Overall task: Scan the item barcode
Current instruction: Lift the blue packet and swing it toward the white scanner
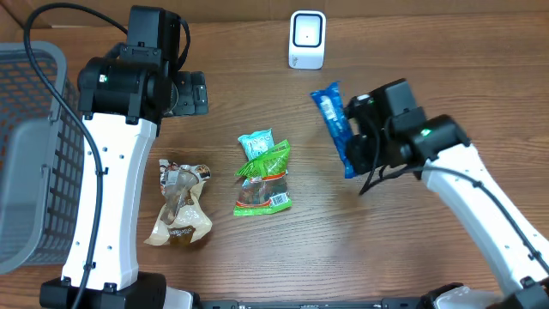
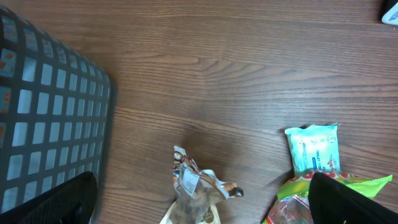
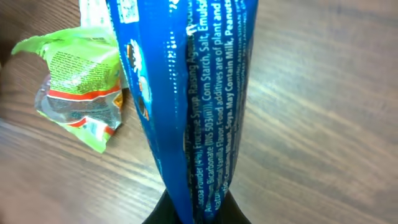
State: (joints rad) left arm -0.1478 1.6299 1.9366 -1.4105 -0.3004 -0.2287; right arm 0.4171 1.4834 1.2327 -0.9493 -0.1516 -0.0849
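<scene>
I need to let go of the blue packet with my right gripper on the bare table [image 1: 350, 130] next to the teal packet, nearer than the barcode scanner.
My right gripper [image 1: 352, 160] is shut on the lower end of a long blue snack packet [image 1: 331, 118] and holds it off the table at the right. In the right wrist view the blue packet [image 3: 186, 93] rises upright from between the closed black fingers [image 3: 163, 214], its white ingredient print facing the camera; a small white printed code shows near the top of that face. A white barcode scanner [image 1: 307, 39] stands at the back centre. My left gripper [image 1: 190, 94] hangs open at the back left, holding nothing; its wide-apart fingertips [image 2: 354, 199] frame the table below.
A teal packet [image 1: 256, 144], a green packet [image 1: 264, 182] and a crumpled brown snack bag [image 1: 182, 204] lie mid-table. A grey mesh basket [image 1: 26, 154] stands at the left edge; its wall [image 2: 43, 112] fills the left of the left wrist view.
</scene>
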